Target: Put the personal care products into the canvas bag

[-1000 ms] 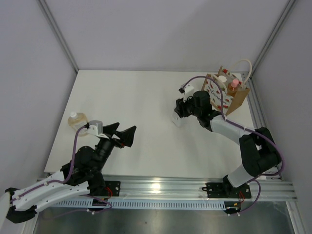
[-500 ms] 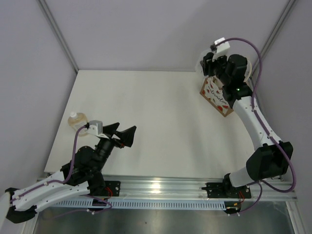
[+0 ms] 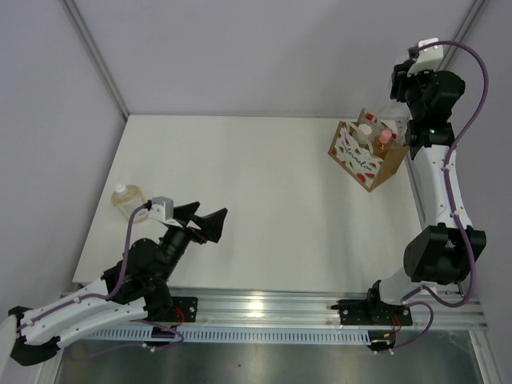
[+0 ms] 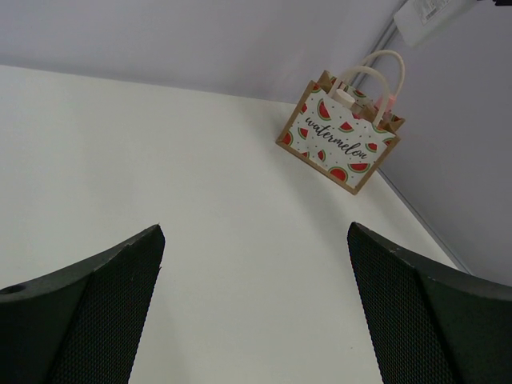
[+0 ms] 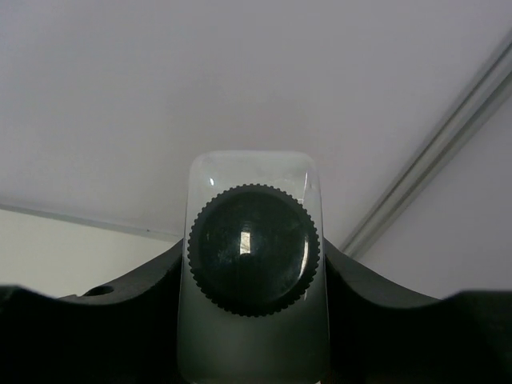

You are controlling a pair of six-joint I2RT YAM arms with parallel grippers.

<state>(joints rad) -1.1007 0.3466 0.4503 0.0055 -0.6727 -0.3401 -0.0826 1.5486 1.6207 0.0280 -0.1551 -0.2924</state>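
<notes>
The white bottle, now high above the bag, will be let go by my right gripper in the canvas bag (image 3: pixel 392 139) beside the pink-capped orange bottle.
The canvas bag (image 3: pixel 366 158) stands at the table's back right, with a watermelon-print front and white rope handles. It also shows in the left wrist view (image 4: pixel 339 139). A cream cap (image 3: pixel 365 130) and a pink-capped orange bottle (image 3: pixel 384 141) stick up inside it. My right gripper (image 3: pixel 402 88) is raised high above and behind the bag. In the right wrist view it (image 5: pixel 253 320) is shut on the white bottle with the black cap (image 5: pixel 253 250). The amber flask (image 3: pixel 126 198) stands at the table's left edge. My left gripper (image 3: pixel 202 221) is open and empty, to the flask's right.
Grey walls with metal corner posts (image 3: pixel 96 56) close in the table on three sides. The bag stands close to the right wall. A metal rail (image 3: pixel 264 308) runs along the near edge by the arm bases.
My right gripper lifted the white bottle from the table left of the bag, carried it up over the bag, and now holds it higher and further right. The left arm barely moved.
</notes>
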